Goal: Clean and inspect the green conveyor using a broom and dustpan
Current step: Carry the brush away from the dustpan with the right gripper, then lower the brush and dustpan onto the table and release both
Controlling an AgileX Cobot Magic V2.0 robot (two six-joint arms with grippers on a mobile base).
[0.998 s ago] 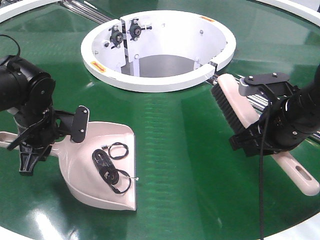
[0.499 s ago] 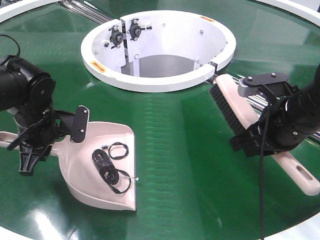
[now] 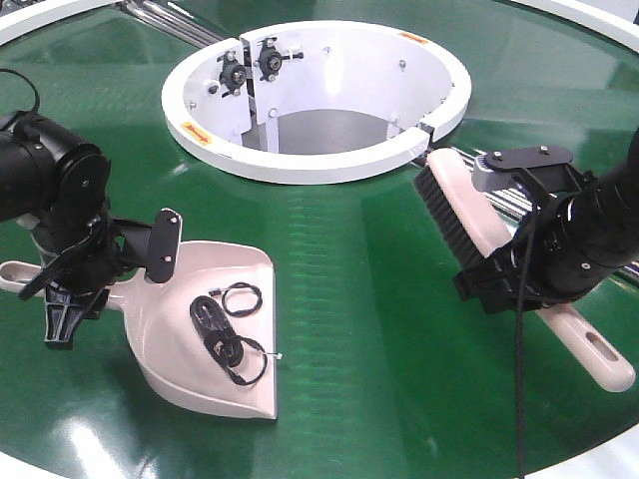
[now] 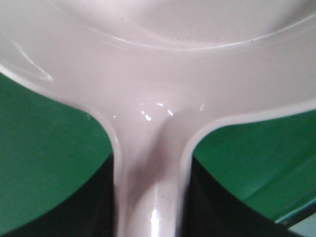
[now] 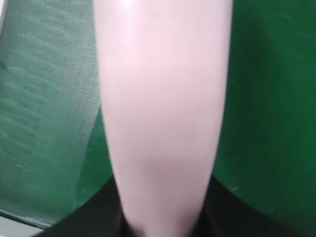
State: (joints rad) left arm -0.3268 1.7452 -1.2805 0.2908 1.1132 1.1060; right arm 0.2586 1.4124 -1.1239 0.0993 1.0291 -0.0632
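Observation:
Next, my right gripper releases the broom on the green conveyor point(image 3: 483, 339) between the dustpan and chrome roller rods.
The green conveyor point(image 3: 349, 289) fills the front view. On its left part lies the pale pink dustpan point(image 3: 165, 344), mouth toward the lower right, with black cable loops point(image 3: 225, 334) inside it. My left gripper point(image 3: 88, 284) is shut on its handle; the left wrist view shows the handle point(image 4: 150, 187) running between the jaws point(image 4: 150, 219) out to the dustpan point(image 4: 158, 74). On the right, the broom point(image 3: 467, 215) slants with its dark bristles toward the belt, its head near the white hub. My right gripper point(image 3: 529, 279) is shut on its handle point(image 5: 163, 98).
The white ring-shaped hub point(image 3: 310, 165) stands at the top centre, open in the middle with brackets inside. Chrome roller rods point(image 3: 511, 203) run from the hub to the right behind the broom. The conveyor's white outer rim point(image 3: 40, 20) curves along the far edge.
The dustpan has slid slightly to the right with the left gripper. The broom head has shifted a little to the left and down. Both grips are unchanged.

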